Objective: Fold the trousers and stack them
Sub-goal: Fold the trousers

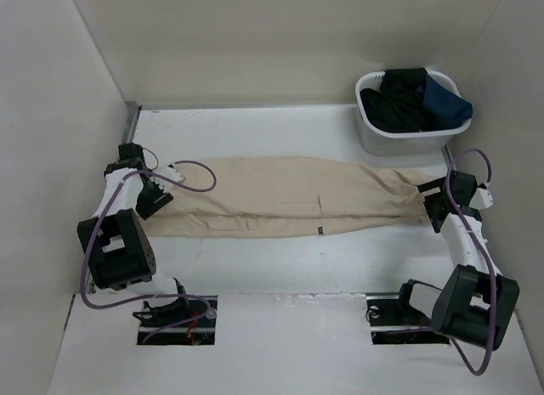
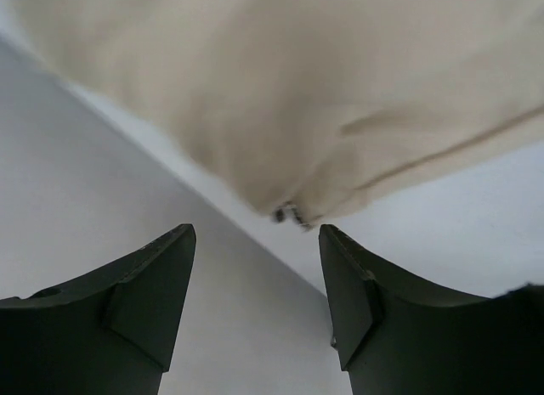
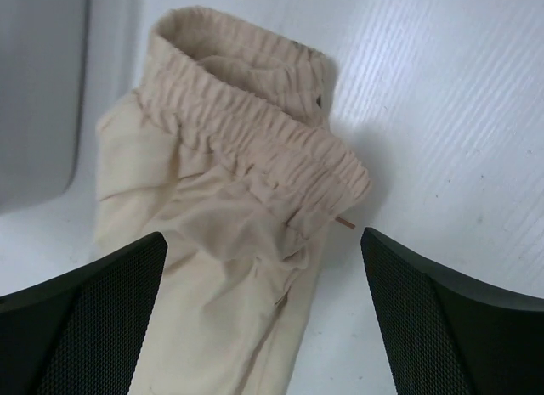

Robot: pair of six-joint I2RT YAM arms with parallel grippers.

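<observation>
The elastic waistband is bunched and crooked, so next my right gripper pinches the waistband's upper layer (image 3: 319, 174) and pulls the waist end straight before folding the trousers.
The beige trousers (image 1: 289, 200) lie flat and lengthwise across the table, legs one on the other, with a small dark label (image 1: 320, 232) at the near edge. My left gripper (image 1: 159, 200) is open and empty at the leg-end on the left. In the left wrist view the cloth's hem corner (image 2: 289, 210) lies just ahead of the open left gripper (image 2: 255, 234), apart from it. My right gripper (image 1: 432, 210) is open at the waist end. In the right wrist view the elastic waistband (image 3: 255, 132) lies ahead of the open right gripper (image 3: 262, 238), with cloth between the fingers.
A white basket (image 1: 374, 133) stands at the back right, holding black and navy garments (image 1: 412, 102). Its grey wall (image 3: 34, 89) shows close to the waistband in the right wrist view. Walls enclose the table at left, back and right.
</observation>
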